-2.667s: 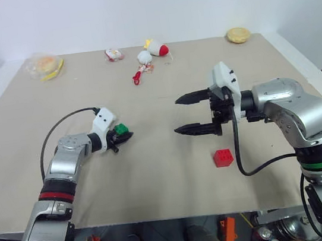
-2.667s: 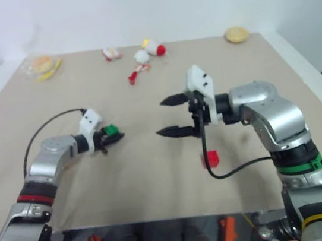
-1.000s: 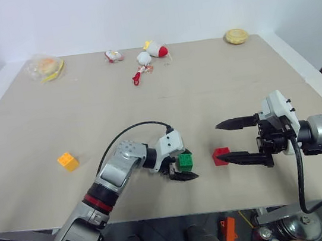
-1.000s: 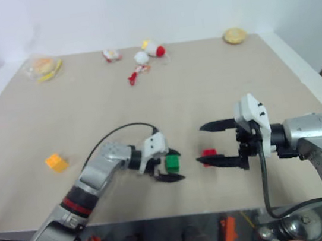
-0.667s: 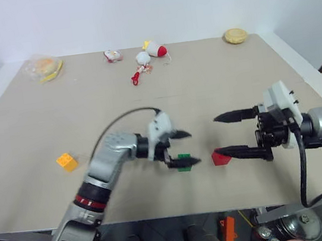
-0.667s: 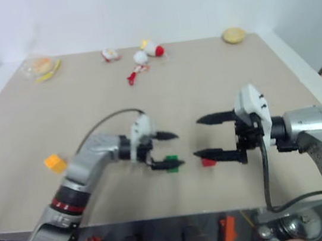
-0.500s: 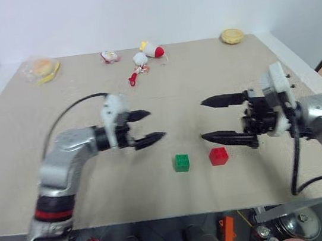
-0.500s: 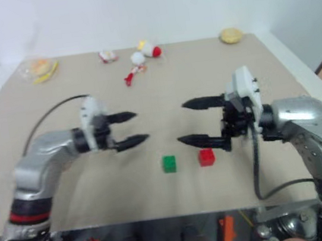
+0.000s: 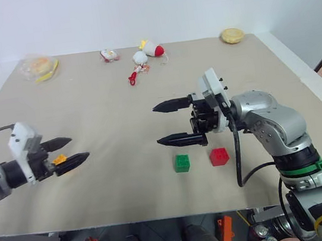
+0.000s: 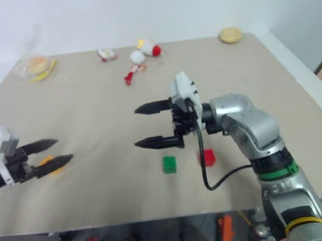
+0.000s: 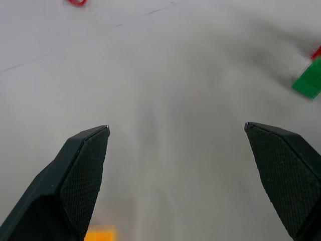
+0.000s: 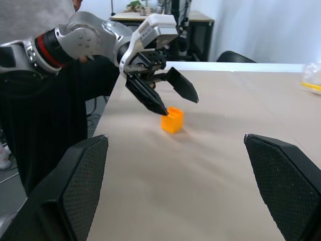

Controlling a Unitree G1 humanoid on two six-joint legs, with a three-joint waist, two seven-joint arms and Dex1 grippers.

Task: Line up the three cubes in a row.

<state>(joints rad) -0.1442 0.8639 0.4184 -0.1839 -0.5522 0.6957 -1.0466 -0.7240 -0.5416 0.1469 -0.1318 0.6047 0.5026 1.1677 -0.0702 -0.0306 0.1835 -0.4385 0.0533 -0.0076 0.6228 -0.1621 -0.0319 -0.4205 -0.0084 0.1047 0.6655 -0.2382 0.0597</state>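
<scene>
My left gripper is to close next on the opposite sides of the yellow-orange cube [image 9: 60,160] [image 11: 101,235], because that cube lies far from the green and red cubes.
The green cube [image 9: 182,163] and the red cube [image 9: 219,156] sit side by side near the table's front edge, a small gap between them. The yellow-orange cube [image 9: 60,159] lies far to the left. My left gripper [image 9: 76,149] stands open right at it, fingertips just above and beside the cube [image 12: 172,120], not gripping it. My right gripper [image 9: 157,124] hangs open and empty above the table, just behind and left of the green cube, pointing left. The left wrist view has the green cube [image 11: 308,80] at the picture's edge.
White-and-red plush toys [image 9: 151,50] and a small red item [image 9: 134,76] lie at the back middle. A wrapped bun [image 9: 38,66] sits at the back left, a round yellowish food item [image 9: 232,35] at the back right. The table's front edge runs close to the cubes.
My left gripper left the green cube standing beside the red one and swung far left to the yellow-orange cube. My right gripper rose and moved left, past the red cube.
</scene>
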